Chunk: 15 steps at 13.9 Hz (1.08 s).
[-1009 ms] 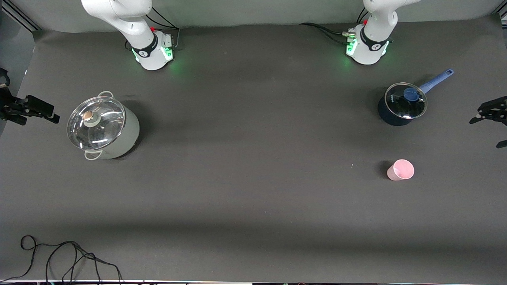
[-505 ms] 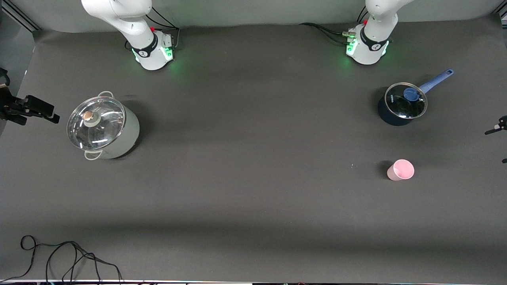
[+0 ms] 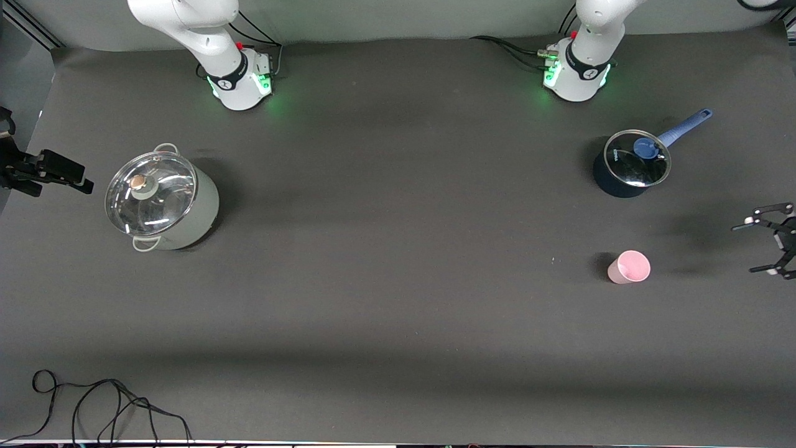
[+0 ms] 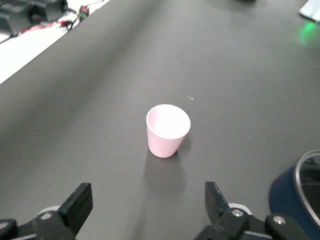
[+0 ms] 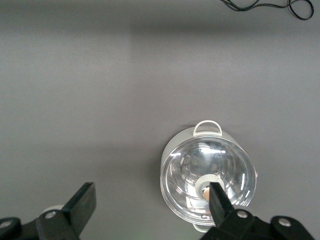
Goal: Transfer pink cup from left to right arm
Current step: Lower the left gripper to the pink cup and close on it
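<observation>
I move my left gripper to the pink cup next and close it around the cup's body [image 3: 617,273] [image 4: 164,144], under the cup's open rim.
The pink cup [image 3: 629,267] stands upright and empty on the dark table, toward the left arm's end. My left gripper [image 3: 760,247] is open and empty, over the table's edge at that end and well apart from the cup. In the left wrist view the cup [image 4: 167,131] stands ahead of the open gripper [image 4: 147,200], centred between the fingers. My right gripper [image 3: 59,173] waits, open and empty, over the right arm's end of the table. In the right wrist view it [image 5: 150,197] hangs high above the grey pot.
A blue saucepan [image 3: 629,165] with a glass lid and a long handle stands farther from the front camera than the cup; its rim shows in the left wrist view [image 4: 300,192]. A grey lidded pot [image 3: 160,200] [image 5: 209,175] stands at the right arm's end. A black cable [image 3: 106,404] lies at the near edge.
My left gripper has swung from beside the saucepan's level to beside the cup's level, nearly leaving the front view on the way. The cup and the right arm have not moved.
</observation>
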Each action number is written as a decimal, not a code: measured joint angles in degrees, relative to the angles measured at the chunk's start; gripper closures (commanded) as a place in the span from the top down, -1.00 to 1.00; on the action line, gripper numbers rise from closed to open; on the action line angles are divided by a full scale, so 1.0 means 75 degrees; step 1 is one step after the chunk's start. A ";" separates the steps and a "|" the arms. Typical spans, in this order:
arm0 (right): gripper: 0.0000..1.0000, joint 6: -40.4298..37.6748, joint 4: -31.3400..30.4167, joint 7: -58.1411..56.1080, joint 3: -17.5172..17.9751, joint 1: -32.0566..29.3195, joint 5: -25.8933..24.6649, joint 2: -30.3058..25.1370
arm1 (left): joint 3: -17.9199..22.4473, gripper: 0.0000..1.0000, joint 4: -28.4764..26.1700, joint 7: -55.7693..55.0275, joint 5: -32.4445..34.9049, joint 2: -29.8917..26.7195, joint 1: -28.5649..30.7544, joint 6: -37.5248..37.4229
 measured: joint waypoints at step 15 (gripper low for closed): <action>1.00 0.0000 0.0013 0.0000 -0.0002 -0.0002 0.0000 0.0003 | -0.0376 1.00 0.0281 0.3226 -0.1572 0.2549 0.0036 -0.0944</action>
